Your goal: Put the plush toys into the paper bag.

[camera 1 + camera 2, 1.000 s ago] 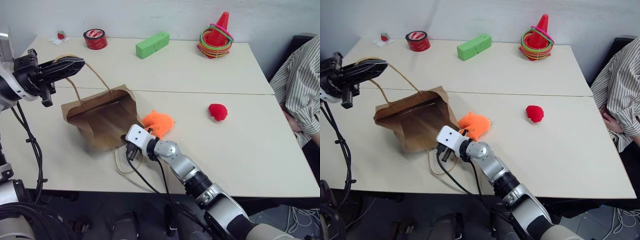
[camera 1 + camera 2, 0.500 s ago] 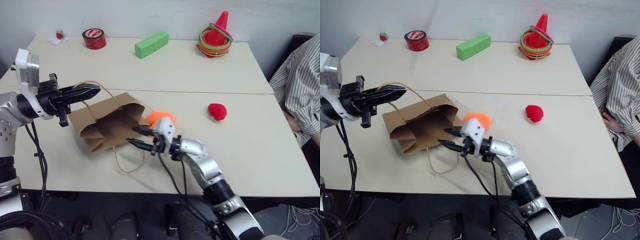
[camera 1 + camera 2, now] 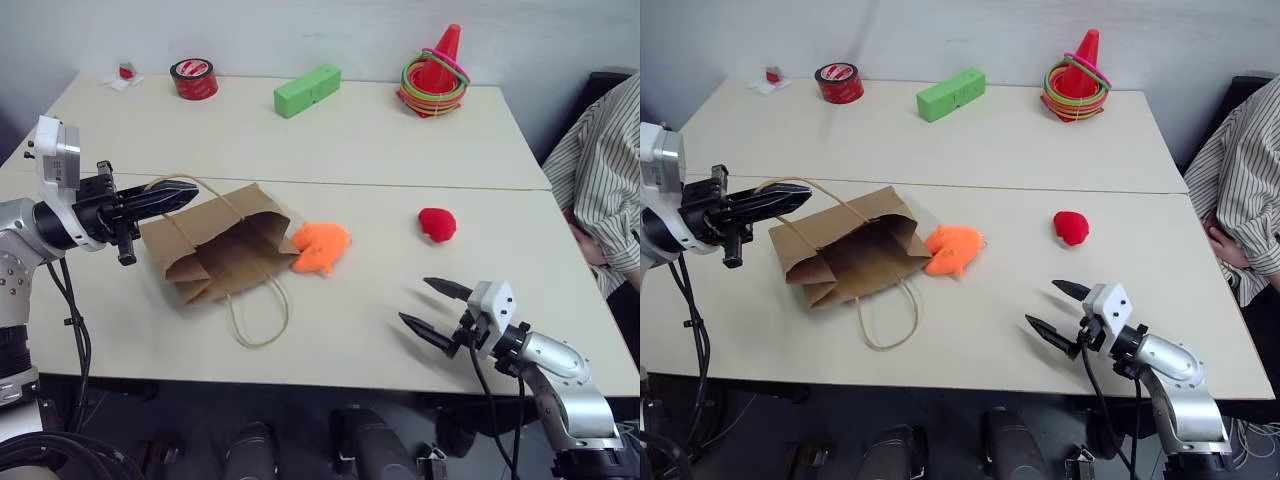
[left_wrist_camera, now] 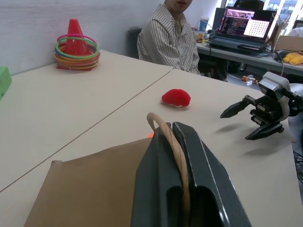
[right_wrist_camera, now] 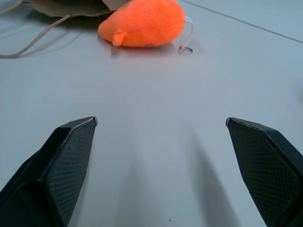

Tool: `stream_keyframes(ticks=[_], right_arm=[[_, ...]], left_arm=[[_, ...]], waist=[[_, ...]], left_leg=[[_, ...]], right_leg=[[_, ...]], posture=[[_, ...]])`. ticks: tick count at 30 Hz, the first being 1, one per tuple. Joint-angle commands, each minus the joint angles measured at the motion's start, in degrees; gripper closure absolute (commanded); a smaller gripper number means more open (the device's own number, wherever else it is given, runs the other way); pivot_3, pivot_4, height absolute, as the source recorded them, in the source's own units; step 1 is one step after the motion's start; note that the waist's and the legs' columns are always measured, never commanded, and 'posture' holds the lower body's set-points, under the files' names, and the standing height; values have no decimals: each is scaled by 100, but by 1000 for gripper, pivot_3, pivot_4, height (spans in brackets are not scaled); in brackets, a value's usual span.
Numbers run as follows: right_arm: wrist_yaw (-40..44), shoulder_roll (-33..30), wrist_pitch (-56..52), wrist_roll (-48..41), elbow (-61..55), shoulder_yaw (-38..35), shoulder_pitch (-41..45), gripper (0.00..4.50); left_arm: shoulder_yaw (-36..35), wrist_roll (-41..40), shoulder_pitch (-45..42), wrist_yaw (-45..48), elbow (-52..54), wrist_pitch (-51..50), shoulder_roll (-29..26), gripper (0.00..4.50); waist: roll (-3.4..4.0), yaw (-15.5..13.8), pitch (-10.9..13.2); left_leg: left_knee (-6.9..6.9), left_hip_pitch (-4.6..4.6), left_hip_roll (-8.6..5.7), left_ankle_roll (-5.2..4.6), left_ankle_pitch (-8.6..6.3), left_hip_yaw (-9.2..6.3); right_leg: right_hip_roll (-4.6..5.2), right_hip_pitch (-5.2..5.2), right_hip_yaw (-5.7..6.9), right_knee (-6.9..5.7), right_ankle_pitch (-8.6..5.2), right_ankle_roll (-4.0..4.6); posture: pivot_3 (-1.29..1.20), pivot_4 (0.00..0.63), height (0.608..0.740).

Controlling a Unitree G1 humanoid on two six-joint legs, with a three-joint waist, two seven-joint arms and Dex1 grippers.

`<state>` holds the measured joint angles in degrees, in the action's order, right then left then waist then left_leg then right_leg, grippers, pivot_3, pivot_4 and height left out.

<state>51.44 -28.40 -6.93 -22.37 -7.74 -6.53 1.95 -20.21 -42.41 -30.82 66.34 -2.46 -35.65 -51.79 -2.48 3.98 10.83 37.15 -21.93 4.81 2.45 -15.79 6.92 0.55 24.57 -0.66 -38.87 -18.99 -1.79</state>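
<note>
Next, I close my right gripper on the rounded end (image 3: 338,241) (image 5: 171,21) of the orange plush toy, on the side that faces away from the paper bag.
The brown paper bag (image 3: 225,245) lies on its side on the table, mouth facing the orange plush toy (image 3: 320,246), which rests just outside that mouth. My left gripper (image 3: 185,193) is shut on the bag's upper cord handle (image 4: 177,156) and holds it slightly off the table. The second handle lies loose in front of the bag. A red plush toy (image 3: 436,224) sits alone further right. Near the table's front right edge my right gripper (image 3: 415,302) stands open and empty, its fingers (image 5: 66,156) pointing toward the orange toy (image 5: 144,23).
At the back of the table stand a red tape roll (image 3: 192,77), a green block (image 3: 307,90) and an orange-red cone with coloured rings (image 3: 436,70). A person in a striped shirt (image 3: 600,170) sits at the right edge.
My right gripper has pulled away from the bag mouth to the front right and opened, leaving the orange toy outside the bag. The left gripper lowered the handle and the bag sagged flatter.
</note>
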Motion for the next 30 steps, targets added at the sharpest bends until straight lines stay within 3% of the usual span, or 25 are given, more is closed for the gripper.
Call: stream_keyframes(ticks=[1, 5, 11, 14, 17, 24, 28, 30], right_arm=[[-99, 163, -968, -324, -243, 538, 1039, 31], [-251, 605, -1668, 73, 822, 1249, 2620, 31], [-565, 1287, -1502, 865, 3349, 1646, 4436, 31], [-349, 1448, -1389, 1057, 4225, 1744, 4906, 621], [-48, 1420, -1292, 1203, 4541, 1840, 5030, 1694], [1008, 563, -1900, 669, 3103, 1483, 4390, 3918], [1482, -193, -2879, -120, 1529, 1092, 3711, 4141], [1173, -114, -3587, -604, 553, 1015, 3430, 4141]], left_arm=[[31, -7, -111, 98, 156, 60, -102, 4500], [164, 41, -228, 170, 110, 48, -165, 4500], [251, 85, -308, 253, 98, 27, -250, 4500], [272, 105, -302, 277, 120, 22, -268, 4500], [298, 117, -291, 283, 166, 19, -256, 4500], [366, 73, -288, 276, 273, -1, -161, 4500], [398, 3, -359, 285, 270, -54, -99, 4500], [445, -23, -422, 311, 266, -94, -66, 4500]], waist=[[6, 81, 4], [10, 97, 6], [13, 70, 8], [13, 73, 8], [13, 79, 7], [13, 17, 8], [16, -70, 10], [16, -61, 10]], left_leg=[[1, 1, 1, 2, 4, 1], [-4, 9, -1, 5, 9, 0], [2, -22, 7, 8, 11, 0], [8, -46, 9, 3, 8, 9], [9, -46, 10, 1, 8, 16], [10, -45, 9, 1, 10, 8], [7, -48, 9, -2, 8, 12], [7, -48, 10, -2, 8, 12]], right_leg=[[1, 0, -2, -4, 3, 1], [-7, 2, -2, -12, 7, 6], [-1, 27, 1, -5, 3, 12], [8, 48, 1, 1, 4, 9], [10, 51, -1, -1, 5, 7], [9, 51, 1, -10, 5, 7], [9, 52, 0, 1, 5, 6], [6, 52, 0, 0, 5, 6]], posture=[[0, 150, 740], [0, 150, 740], [0, 150, 740], [0, 150, 740], [0, 150, 740], [0, 150, 740], [0, 150, 740], [0, 150, 740]])
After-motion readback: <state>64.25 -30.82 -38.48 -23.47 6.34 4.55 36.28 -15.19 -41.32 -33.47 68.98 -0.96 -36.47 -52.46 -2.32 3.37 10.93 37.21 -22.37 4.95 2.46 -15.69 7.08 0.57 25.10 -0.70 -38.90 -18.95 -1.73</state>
